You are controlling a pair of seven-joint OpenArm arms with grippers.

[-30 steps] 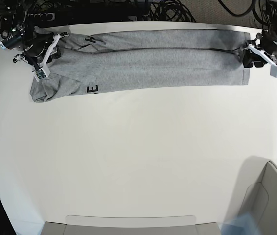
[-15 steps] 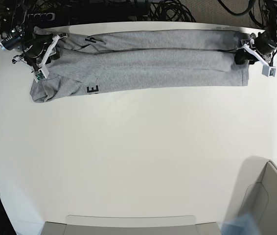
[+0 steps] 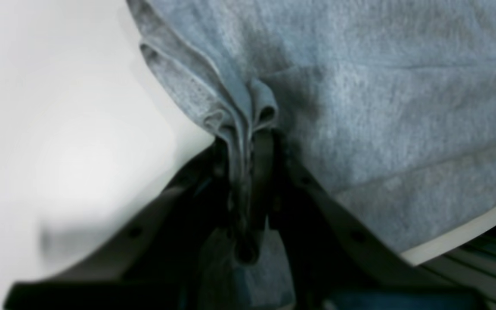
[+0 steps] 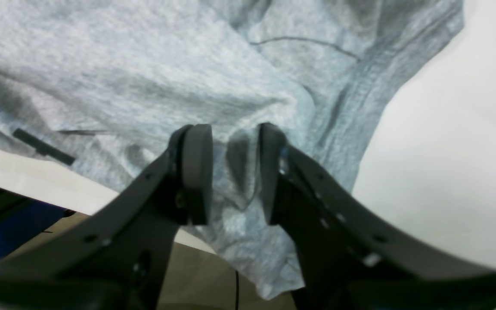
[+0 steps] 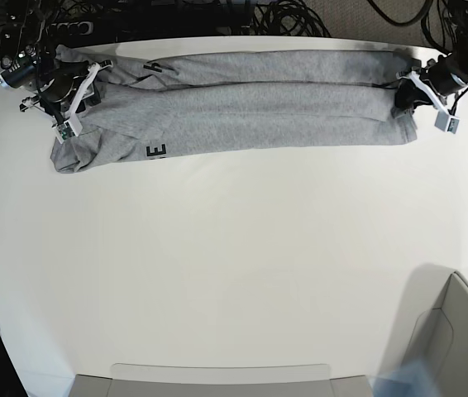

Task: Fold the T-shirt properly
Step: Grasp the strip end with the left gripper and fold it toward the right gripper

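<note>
The robot's left gripper should release the T-shirt's end, now along the table's edge nearest the robot, on top of the folded T-shirt [image 5: 277,116], just short of the folded T-shirt's middle.
The heather-grey T-shirt [image 5: 250,107] lies folded into a long strip along the table's far edge, with black lettering [image 5: 158,150] showing near its left end. My left gripper [image 5: 405,93] is at the strip's right end. In the left wrist view this gripper [image 3: 244,146] is shut on a bunch of folded T-shirt [image 3: 381,86] edges. My right gripper [image 5: 81,95] hovers above the strip's left end. In the right wrist view its jaws [image 4: 233,142] stand apart, open, with the T-shirt [image 4: 144,77] lying under and between the pads.
The white table [image 5: 234,248] stretches toward the near side. A grey bin [image 5: 457,339] stands at the near right and a grey tray edge [image 5: 217,380] at the bottom. Black cables [image 5: 284,16] lie behind the table's far edge.
My left gripper has moved left onto the shirt's right end and closed on it, bunching the hem inward. The right gripper has stayed in place, still open.
</note>
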